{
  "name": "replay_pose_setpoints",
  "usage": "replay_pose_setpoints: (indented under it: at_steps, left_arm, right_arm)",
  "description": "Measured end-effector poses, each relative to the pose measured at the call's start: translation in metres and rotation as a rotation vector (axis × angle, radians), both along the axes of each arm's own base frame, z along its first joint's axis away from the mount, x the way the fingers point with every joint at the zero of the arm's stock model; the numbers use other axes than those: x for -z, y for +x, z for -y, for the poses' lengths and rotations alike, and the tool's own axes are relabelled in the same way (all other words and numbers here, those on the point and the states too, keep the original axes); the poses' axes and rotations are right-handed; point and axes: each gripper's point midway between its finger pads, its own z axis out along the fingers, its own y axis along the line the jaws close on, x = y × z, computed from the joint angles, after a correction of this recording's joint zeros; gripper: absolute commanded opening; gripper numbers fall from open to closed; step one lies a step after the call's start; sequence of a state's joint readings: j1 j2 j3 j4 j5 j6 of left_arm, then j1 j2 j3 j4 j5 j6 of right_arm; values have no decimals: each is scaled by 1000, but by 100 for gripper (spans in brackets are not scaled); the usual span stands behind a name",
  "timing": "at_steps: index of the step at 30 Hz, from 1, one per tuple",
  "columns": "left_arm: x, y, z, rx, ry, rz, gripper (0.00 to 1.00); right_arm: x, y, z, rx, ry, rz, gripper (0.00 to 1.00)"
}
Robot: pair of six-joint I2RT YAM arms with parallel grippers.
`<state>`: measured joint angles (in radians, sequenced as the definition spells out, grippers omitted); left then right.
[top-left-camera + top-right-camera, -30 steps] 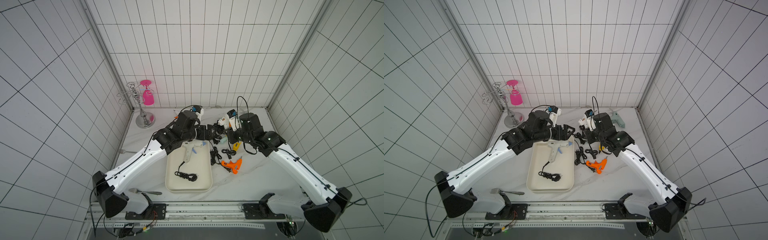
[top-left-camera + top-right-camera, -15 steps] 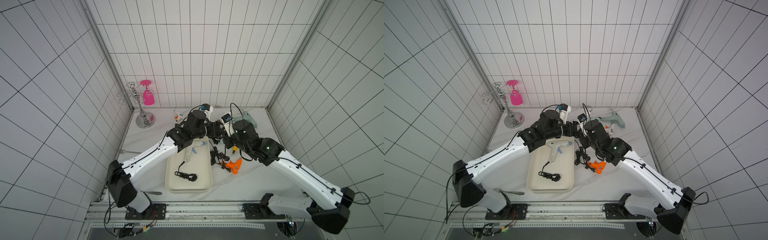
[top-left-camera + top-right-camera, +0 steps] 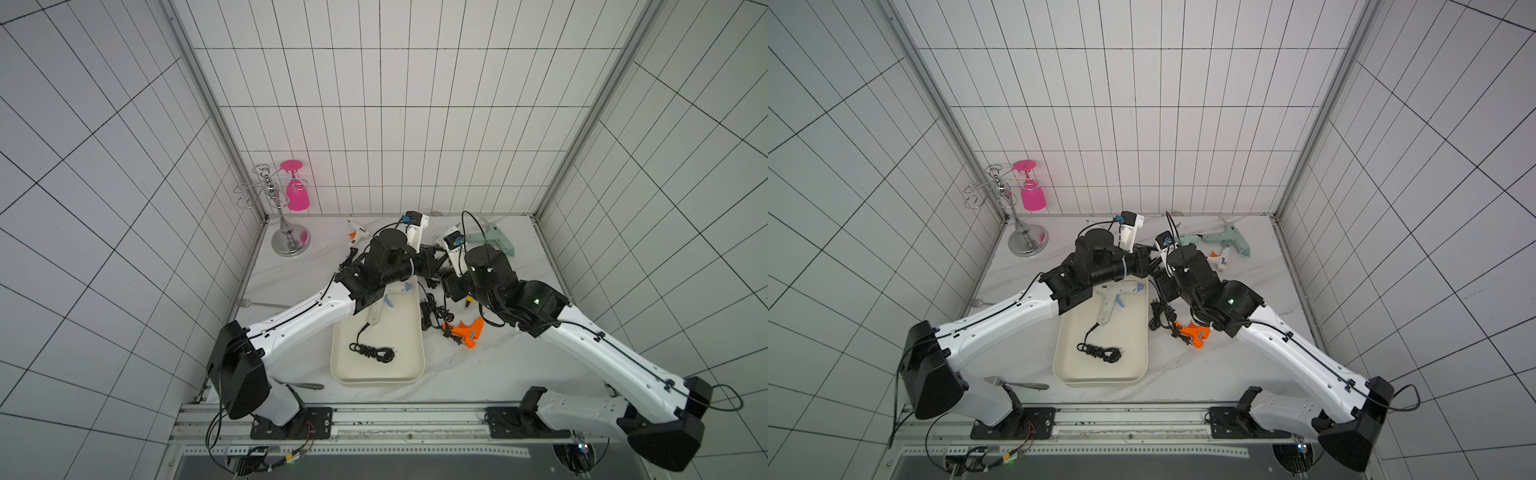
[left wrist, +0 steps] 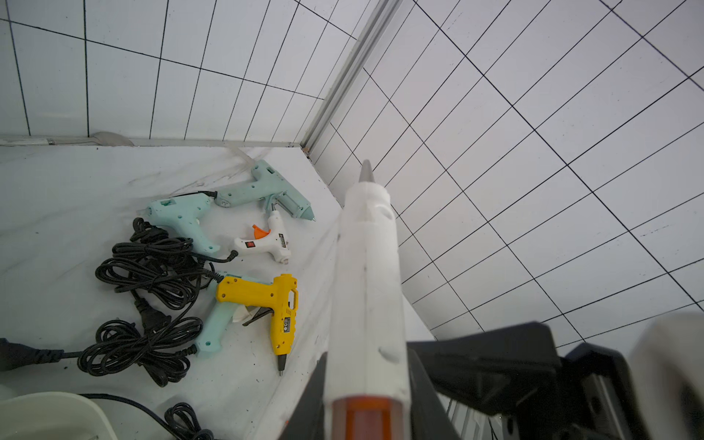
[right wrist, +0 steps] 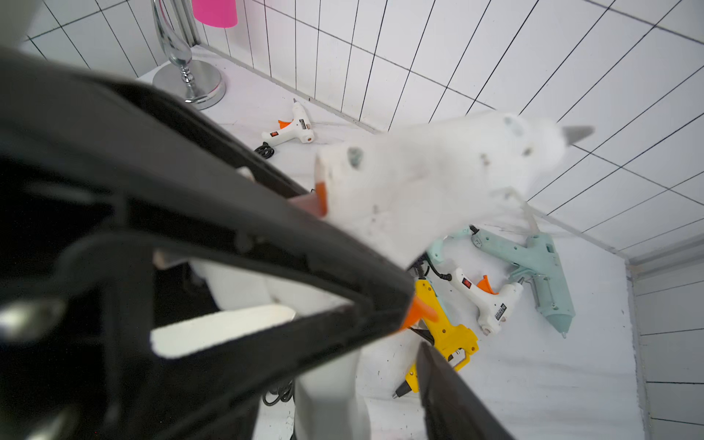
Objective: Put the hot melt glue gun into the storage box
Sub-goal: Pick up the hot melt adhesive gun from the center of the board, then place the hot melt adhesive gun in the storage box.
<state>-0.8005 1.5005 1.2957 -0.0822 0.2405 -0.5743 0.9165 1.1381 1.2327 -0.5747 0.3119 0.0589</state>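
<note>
My left gripper is to let go of the white hot melt glue gun inside the storage box [image 3: 355,301] next to the blue-triggered glue gun.
In the left wrist view, my left gripper [image 4: 365,384] is shut on a white hot melt glue gun [image 4: 367,266]. Its black fingers press both sides of the barrel, and the nozzle points away from the gripper. In the right wrist view, the same gun [image 5: 438,179] hangs in the air, with its handle between the jaws of my open right gripper [image 5: 365,396]. A gap shows beside the one jaw I can see. Both grippers meet just behind the far right corner of the cream storage box [image 3: 376,377]. A white glue gun with a blue trigger [image 3: 376,311] and its coiled cord lie inside the box.
Right of the box lie a yellow gun [image 4: 274,301], three mint guns [image 4: 266,190], a small white gun [image 4: 266,244], tangled black cords [image 4: 152,274] and an orange gun [image 3: 469,332]. Another small white gun [image 3: 357,235] and a glass rack [image 3: 286,232] stand at the back left. A fork [image 3: 299,384] lies at the front.
My left arm has reached over to the right gripper and shut on the white glue gun. The right gripper, shut on the gun before, has opened.
</note>
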Motion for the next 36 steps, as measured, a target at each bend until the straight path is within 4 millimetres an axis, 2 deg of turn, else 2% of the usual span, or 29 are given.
replay_pose_setpoints:
  at_steps: [3, 5, 8, 11, 13, 16, 18, 20, 23, 26, 29, 31, 33, 36]
  left_arm:
    - [2, -1, -17, 9, 39, -29, 10]
    - [-4, 1, -34, 9, 42, -46, 9]
    - [-31, 0, -64, -3, 17, -43, 9]
    - [-78, -16, -76, 29, -29, 11, 9]
    - [-115, -32, -80, 60, -61, 72, 9]
    - [-153, -48, -93, 71, -82, 146, 9]
    - [-161, -49, -106, 53, -72, 163, 9]
    - [-154, -42, -121, 24, -51, 145, 9]
    - [-114, -20, -138, -26, 15, 65, 8]
    - [-44, 3, -145, -42, 126, -67, 6]
    - [42, 19, -151, -22, 235, -239, 5]
    - [96, 22, -155, 3, 299, -361, 5]
    - [134, 20, -159, 30, 348, -454, 5]
    - [172, 12, -161, 78, 405, -534, 5]
  right_arm:
    - [-17, -6, 14, 8, 45, 23, 93]
    - [-33, -12, 27, 16, 98, 47, 94]
    - [-58, -18, 52, 48, 178, 93, 95]
    - [-73, -22, 71, 80, 220, 131, 95]
    - [-76, -20, 80, 104, 226, 142, 95]
    - [-71, -11, 85, 132, 215, 128, 96]
    - [-66, -5, 88, 149, 203, 111, 99]
    - [-56, 4, 90, 164, 192, 81, 99]
    - [-40, 18, 101, 219, 187, 33, 99]
    - [-21, 31, 115, 284, 185, -22, 99]
    - [-1, 40, 124, 330, 180, -80, 99]
    - [12, 43, 128, 350, 180, -117, 99]
    - [22, 43, 130, 362, 180, -145, 99]
    - [34, 42, 132, 366, 181, -173, 99]
